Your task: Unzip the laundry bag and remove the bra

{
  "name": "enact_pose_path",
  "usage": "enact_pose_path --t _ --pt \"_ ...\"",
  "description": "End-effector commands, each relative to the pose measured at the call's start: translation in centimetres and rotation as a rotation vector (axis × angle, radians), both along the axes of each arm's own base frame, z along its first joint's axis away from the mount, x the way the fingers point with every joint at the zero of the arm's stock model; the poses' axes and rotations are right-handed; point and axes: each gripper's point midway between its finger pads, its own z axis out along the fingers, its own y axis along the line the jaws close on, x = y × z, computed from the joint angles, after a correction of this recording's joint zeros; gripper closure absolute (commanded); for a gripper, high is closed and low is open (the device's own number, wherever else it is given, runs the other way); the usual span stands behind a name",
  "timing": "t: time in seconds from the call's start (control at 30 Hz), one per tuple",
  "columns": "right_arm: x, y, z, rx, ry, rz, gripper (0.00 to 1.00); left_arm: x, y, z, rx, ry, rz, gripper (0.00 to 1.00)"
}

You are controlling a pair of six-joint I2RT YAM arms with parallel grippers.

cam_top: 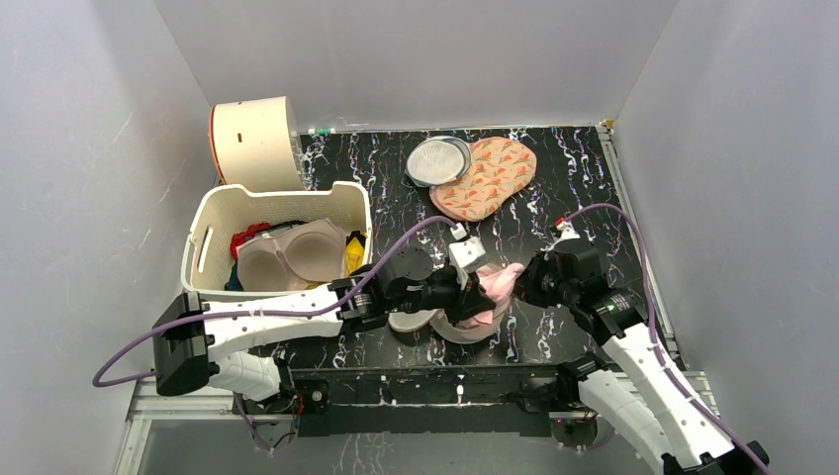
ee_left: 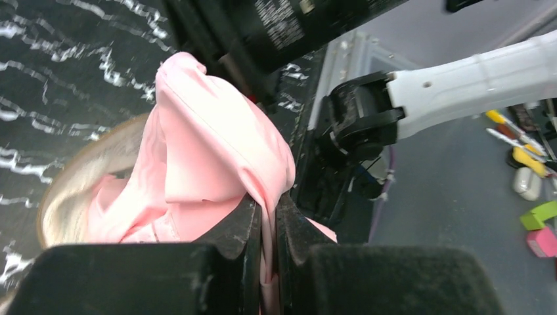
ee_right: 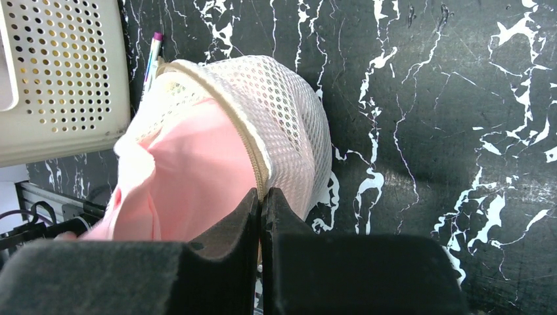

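Note:
Next, I let go of the pink bra with my left gripper on the tan moulded bra inside the white perforated basket (cam_top: 325,261).
The laundry bag (ee_right: 282,111), a beige mesh dome, lies unzipped near the table's front edge (cam_top: 465,329). The pink bra (ee_right: 190,170) bulges out through its open rim. My left gripper (ee_left: 268,200) is shut on a fold of the bra (ee_left: 210,131), which rises above the blurred mesh of the bag (ee_left: 72,190). My right gripper (ee_right: 261,193) is shut on the bag's zipper rim. From above, the left gripper (cam_top: 473,295) and the right gripper (cam_top: 522,282) face each other with the bra (cam_top: 498,283) between them.
A white perforated basket (cam_top: 213,223) holding a tan moulded bra (cam_top: 287,255) stands at the left, with a round cream container (cam_top: 255,139) behind it. A grey round pouch (cam_top: 438,160) and an orange-patterned pouch (cam_top: 490,176) lie at the back. A pen (ee_right: 152,56) lies beside the basket.

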Motion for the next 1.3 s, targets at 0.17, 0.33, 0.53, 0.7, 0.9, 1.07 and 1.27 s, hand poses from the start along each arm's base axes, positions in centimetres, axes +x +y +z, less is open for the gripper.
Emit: enact_pose_path --t 0.17,0.33,0.53,0.7,0.9,1.07,1.27 --pt "0.8 0.3 1.9 0.026 -0.095 0.008 1.00 2.3 -1.5 9.9 -0.205 -0.162 0.067 1.00" --pt "0.5 0.2 1.6 0.030 -0.086 -0.001 1.00 5.9 0.2 13.2 -0.297 -0.208 0.300 1.00" --pt "1.0 -0.9 1.4 0.015 -0.091 -0.091 1.00 6.4 0.7 19.3 -0.398 -0.263 0.285 1.00" --pt "1.2 -1.4 2.3 0.015 -0.127 -0.118 1.00 10.0 2.1 21.3 -0.338 -0.226 0.343 1.00" --pt "1.0 -1.7 2.3 -0.002 -0.128 -0.119 1.00 18.6 10.3 22.7 -0.203 -0.158 0.652 1.00" --pt "1.1 -1.9 2.6 0.000 -0.144 -0.129 1.00 19.3 16.8 25.6 -0.182 -0.246 0.801 1.00" --pt "1.4 -1.6 2.7 0.005 -0.147 -0.120 1.00 18.3 23.0 27.6 -0.085 -0.359 0.967 1.00"
